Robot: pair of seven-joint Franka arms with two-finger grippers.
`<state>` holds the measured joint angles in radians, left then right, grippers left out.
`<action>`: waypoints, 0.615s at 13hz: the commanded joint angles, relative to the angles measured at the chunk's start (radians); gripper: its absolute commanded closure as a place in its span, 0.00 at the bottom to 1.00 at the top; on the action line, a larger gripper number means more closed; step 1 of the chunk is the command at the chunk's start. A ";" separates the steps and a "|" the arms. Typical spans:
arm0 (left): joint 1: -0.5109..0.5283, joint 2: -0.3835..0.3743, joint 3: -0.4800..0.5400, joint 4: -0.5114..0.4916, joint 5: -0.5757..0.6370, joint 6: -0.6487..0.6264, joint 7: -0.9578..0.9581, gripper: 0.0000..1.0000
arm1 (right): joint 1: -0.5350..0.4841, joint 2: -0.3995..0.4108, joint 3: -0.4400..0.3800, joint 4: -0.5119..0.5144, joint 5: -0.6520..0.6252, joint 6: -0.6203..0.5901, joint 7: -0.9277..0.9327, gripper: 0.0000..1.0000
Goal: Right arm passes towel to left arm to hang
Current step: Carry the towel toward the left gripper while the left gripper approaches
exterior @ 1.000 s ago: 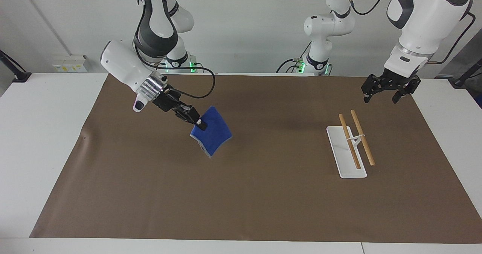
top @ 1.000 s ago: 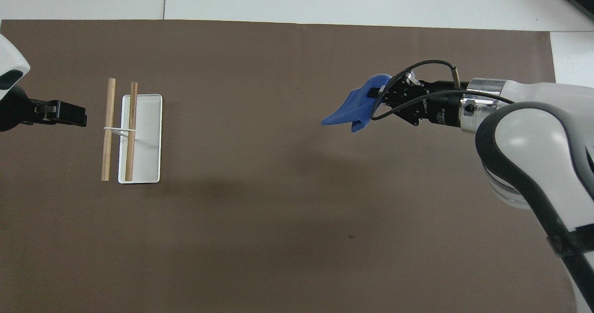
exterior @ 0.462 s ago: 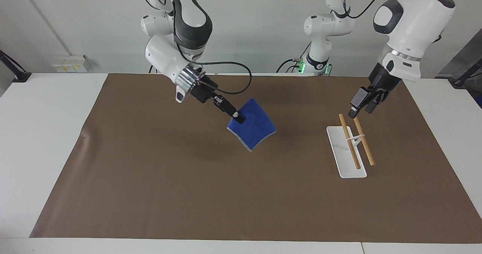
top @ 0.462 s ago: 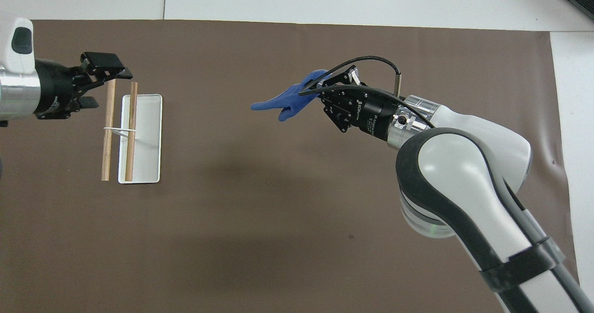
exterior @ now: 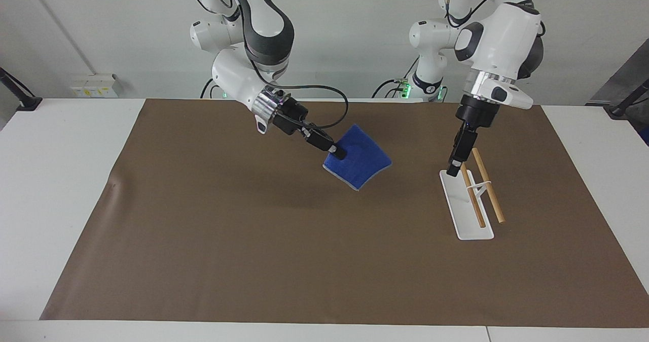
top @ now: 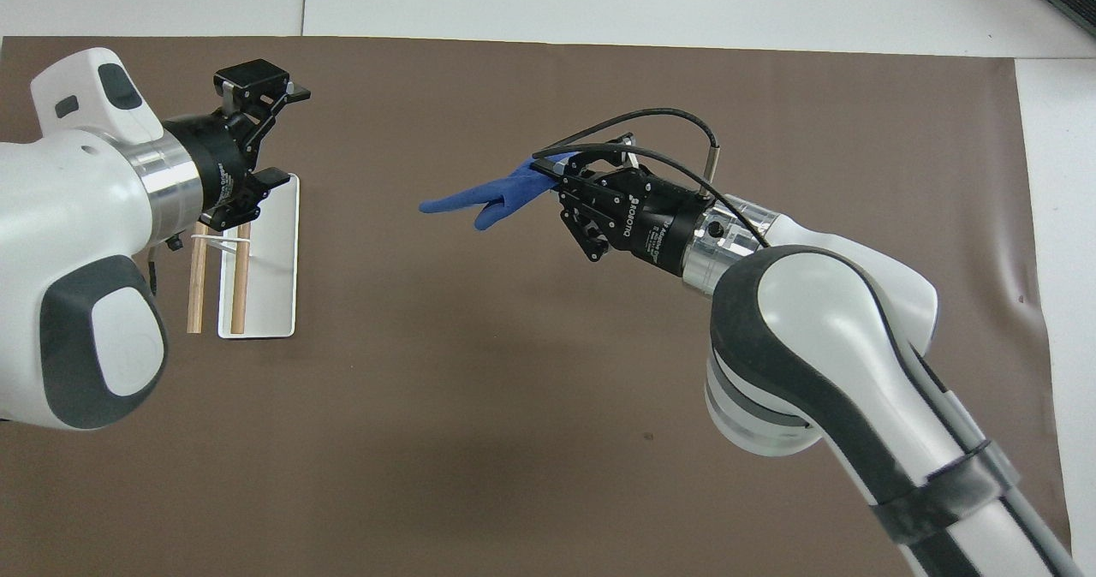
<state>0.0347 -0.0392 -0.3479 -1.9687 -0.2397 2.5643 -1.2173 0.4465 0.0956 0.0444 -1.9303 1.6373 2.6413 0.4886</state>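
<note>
I will grip the long loose end (top: pixel 429 206) of the blue towel with my left gripper, where it sticks out farthest from my right gripper.
The blue towel (exterior: pixel 361 162) hangs in the air from the middle of one edge, held by my right gripper (exterior: pixel 337 153), which is shut on it over the middle of the brown mat (exterior: pixel 253 240). In the overhead view the towel (top: pixel 475 202) sticks out from the right gripper (top: pixel 548 170) toward the left arm's end. My left gripper (exterior: pixel 453 167) is open and empty, up in the air by the rack (exterior: pixel 469 220). It is clear of the towel with a wide gap between them, and shows the same in the overhead view (top: pixel 287 136).
The rack is a white base plate (top: pixel 272 260) with two wooden rods (top: pixel 199 282) held above it on a thin white stand. It stands on the mat toward the left arm's end. A black cable (exterior: pixel 324 91) loops from the right wrist.
The right arm has carried the towel toward the left arm's end. The left gripper has swung in over the rack and turned.
</note>
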 commanded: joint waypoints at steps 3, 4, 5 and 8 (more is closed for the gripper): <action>0.005 -0.024 -0.118 -0.068 -0.016 0.076 -0.103 0.00 | 0.006 0.033 0.002 0.053 0.052 0.041 0.221 1.00; 0.005 -0.018 -0.137 -0.071 -0.016 0.092 -0.103 0.00 | 0.020 0.047 0.011 0.071 0.058 0.080 0.234 1.00; 0.004 0.001 -0.158 -0.085 -0.016 0.112 -0.105 0.00 | 0.031 0.055 0.014 0.089 0.103 0.119 0.234 1.00; 0.004 0.008 -0.180 -0.102 -0.016 0.152 -0.154 0.00 | 0.037 0.062 0.014 0.105 0.173 0.137 0.226 1.00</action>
<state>0.0339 -0.0291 -0.5203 -2.0517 -0.2409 2.6793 -1.3367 0.4879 0.1342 0.0490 -1.8604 1.7764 2.7554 0.7096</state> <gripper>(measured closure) 0.000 0.960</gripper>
